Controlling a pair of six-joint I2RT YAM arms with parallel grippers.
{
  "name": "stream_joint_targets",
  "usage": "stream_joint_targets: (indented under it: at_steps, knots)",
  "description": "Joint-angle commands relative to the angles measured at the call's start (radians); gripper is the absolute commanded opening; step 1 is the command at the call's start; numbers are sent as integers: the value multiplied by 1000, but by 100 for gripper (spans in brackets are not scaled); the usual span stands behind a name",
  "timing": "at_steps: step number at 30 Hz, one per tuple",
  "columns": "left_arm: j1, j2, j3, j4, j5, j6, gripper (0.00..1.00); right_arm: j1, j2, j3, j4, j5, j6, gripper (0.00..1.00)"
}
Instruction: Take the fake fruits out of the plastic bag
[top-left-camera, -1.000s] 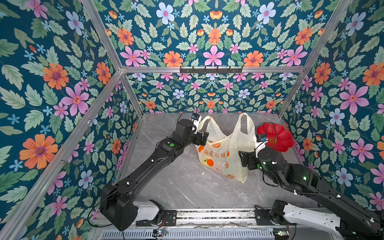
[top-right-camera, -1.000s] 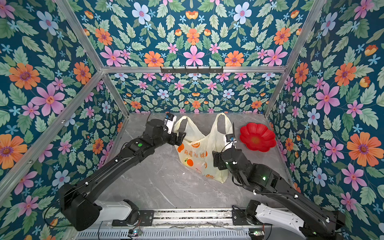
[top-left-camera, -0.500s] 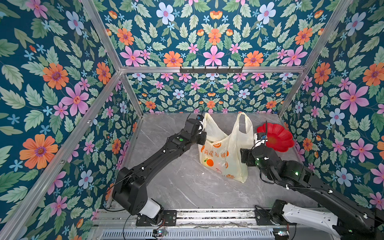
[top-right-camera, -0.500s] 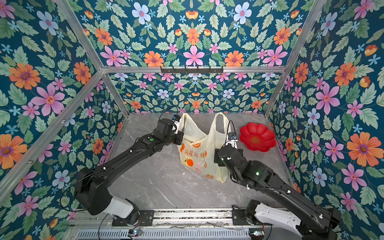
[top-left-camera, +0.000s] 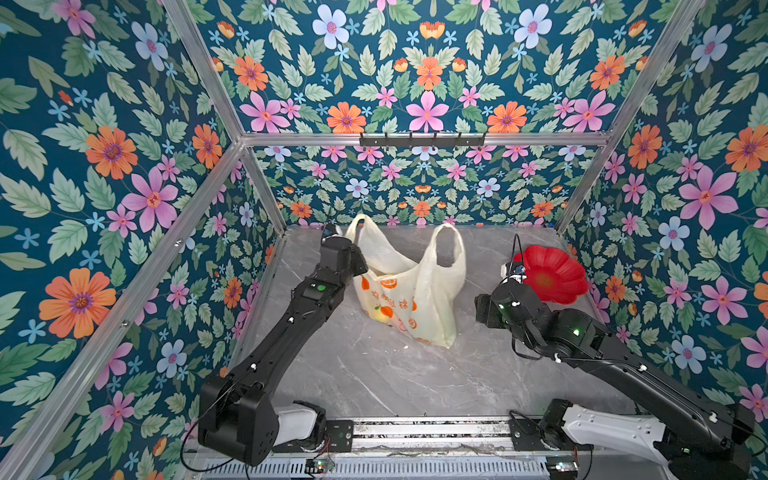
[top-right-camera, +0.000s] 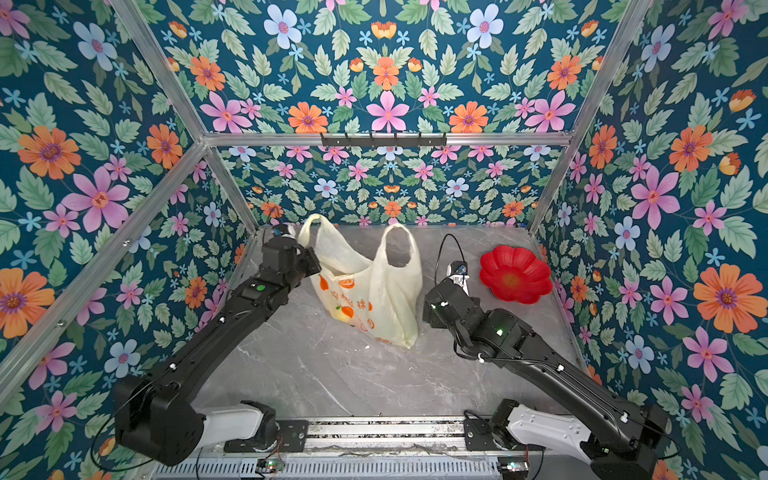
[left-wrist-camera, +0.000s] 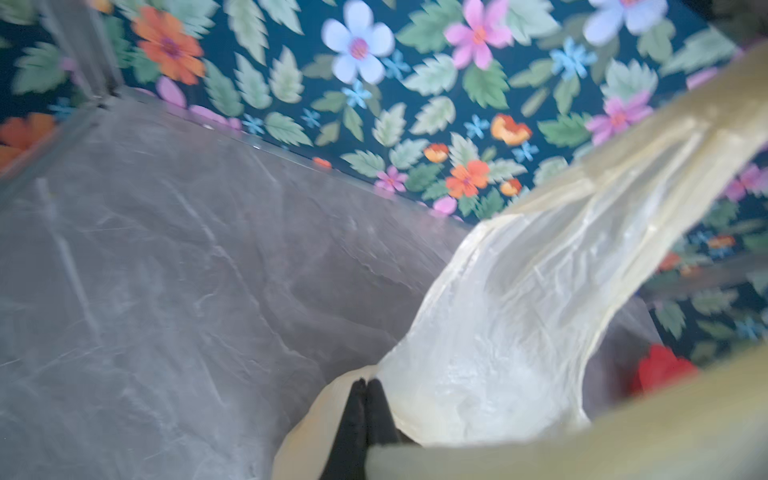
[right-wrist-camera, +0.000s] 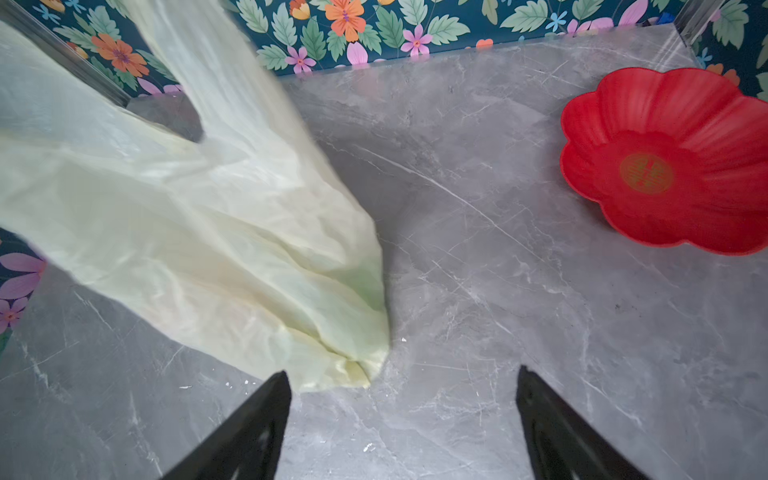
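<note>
I will next move my right gripper to the plastic bag's rim (top-left-camera: 429, 272), just below the bag's handle nearer the red plate, and close it there.
The plastic bag (top-left-camera: 419, 286) (top-right-camera: 374, 291) stands on the grey table, cream-yellow with orange prints, both loop handles up. My left gripper (left-wrist-camera: 365, 381) is shut on the thin film at the bag's rim below its left handle; in both top views the wrist (top-left-camera: 340, 257) hides the fingers. A yellow-green fruit (top-left-camera: 380, 316) shows dimly through the film low down; the other fake fruits are hidden inside. My right gripper (right-wrist-camera: 403, 370) is open high above the table, and the bag's bottom corner (right-wrist-camera: 365, 365) lies well below and to the left of its fingers (right-wrist-camera: 274, 399).
A red flower-shaped plate (top-left-camera: 552, 278) (right-wrist-camera: 665, 166) lies at the back right, close behind the right wrist. Flowered walls enclose the table on three sides. Bare grey table (top-left-camera: 374, 374) stretches in front of the bag.
The left gripper went from open to shut on the bag's rim and drew the bag to the left. A gap has opened between the bag and the right gripper, which barely moved.
</note>
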Motion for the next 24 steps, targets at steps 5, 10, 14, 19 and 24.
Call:
stream_joint_targets:
  at_steps: [5,10,14,19,24]
  knots:
    - [6,-104,-109,65,-11,-93,0,-17,17,18,46,-3,-40,86]
    - [-37,-165,-154,77,7,-91,0,-15,115,97,103,-66,-42,86]
    - [-61,-213,-167,76,10,-92,0,7,263,232,133,-93,-71,86]
    - [-72,-254,-181,76,39,-95,0,60,491,481,145,-90,-125,88]
    - [-81,-279,-184,90,76,-95,0,59,691,696,163,-122,-160,89]
